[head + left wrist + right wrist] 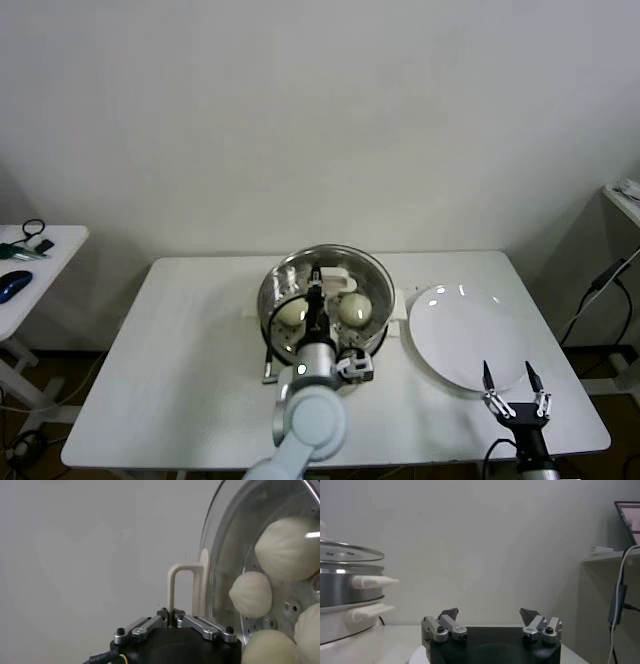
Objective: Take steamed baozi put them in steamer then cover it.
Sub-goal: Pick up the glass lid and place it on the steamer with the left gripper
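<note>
Next, my left gripper lets go of the glass cover when it is flat on the steel steamer's rim (325, 306), so that it closes the steamer over the baozi.
The steel steamer (372, 290) stands mid-table on its white base. The clear glass cover (300, 272) lies over its mouth; I cannot tell whether it rests fully on the rim. My left gripper (317, 292) is over the steamer's centre, shut on the cover's white handle (173, 587). Two baozi (353, 309) show through the glass in the head view. The left wrist view shows several baozi (250, 594) on the perforated tray. My right gripper (513, 385) hangs open and empty by the plate's near edge. The right wrist view shows the steamer (342, 587) and the cover (350, 554) off to one side.
An empty white plate (450, 330) lies right of the steamer. My left arm's black cable loops over the steamer. A side table (50, 255) with small items stands far left. A shelf with hanging cables (605, 280) stands far right.
</note>
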### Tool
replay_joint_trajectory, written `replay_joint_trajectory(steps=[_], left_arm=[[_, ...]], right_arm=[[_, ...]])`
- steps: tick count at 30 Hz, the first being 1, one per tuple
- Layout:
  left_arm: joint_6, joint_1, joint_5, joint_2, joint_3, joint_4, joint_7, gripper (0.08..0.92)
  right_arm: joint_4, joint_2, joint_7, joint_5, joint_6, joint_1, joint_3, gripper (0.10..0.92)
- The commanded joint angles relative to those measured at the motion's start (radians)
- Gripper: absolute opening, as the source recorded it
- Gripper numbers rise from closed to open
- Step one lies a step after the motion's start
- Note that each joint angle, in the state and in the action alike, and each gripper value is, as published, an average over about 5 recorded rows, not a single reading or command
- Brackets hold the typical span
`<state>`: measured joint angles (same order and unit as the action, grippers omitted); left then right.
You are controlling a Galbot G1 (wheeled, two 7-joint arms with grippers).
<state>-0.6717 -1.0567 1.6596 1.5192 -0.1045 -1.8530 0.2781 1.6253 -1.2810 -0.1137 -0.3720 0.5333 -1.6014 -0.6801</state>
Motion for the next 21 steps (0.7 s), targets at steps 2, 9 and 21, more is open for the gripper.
replay_joint_trajectory(steps=[2,9,21], left_arm=[[-0.004,0.002,0.014,0.005,-0.002,0.044,-0.009,0.144],[-0.004,-0.006,0.009,0.015,-0.004,0.059,-0.028,0.144],[-0.008,0.005,0.001,0.003,0.014,0.071,-0.040,0.144]], right_arm=[[-0.002,-0.003,0.001,-0.001,0.001,0.001,-0.001,0.823],[-0.003,-0.005,0.002,0.000,0.002,0.002,-0.003,0.823],[-0.002,-0.010,0.003,0.003,0.010,-0.007,-0.002,0.823]])
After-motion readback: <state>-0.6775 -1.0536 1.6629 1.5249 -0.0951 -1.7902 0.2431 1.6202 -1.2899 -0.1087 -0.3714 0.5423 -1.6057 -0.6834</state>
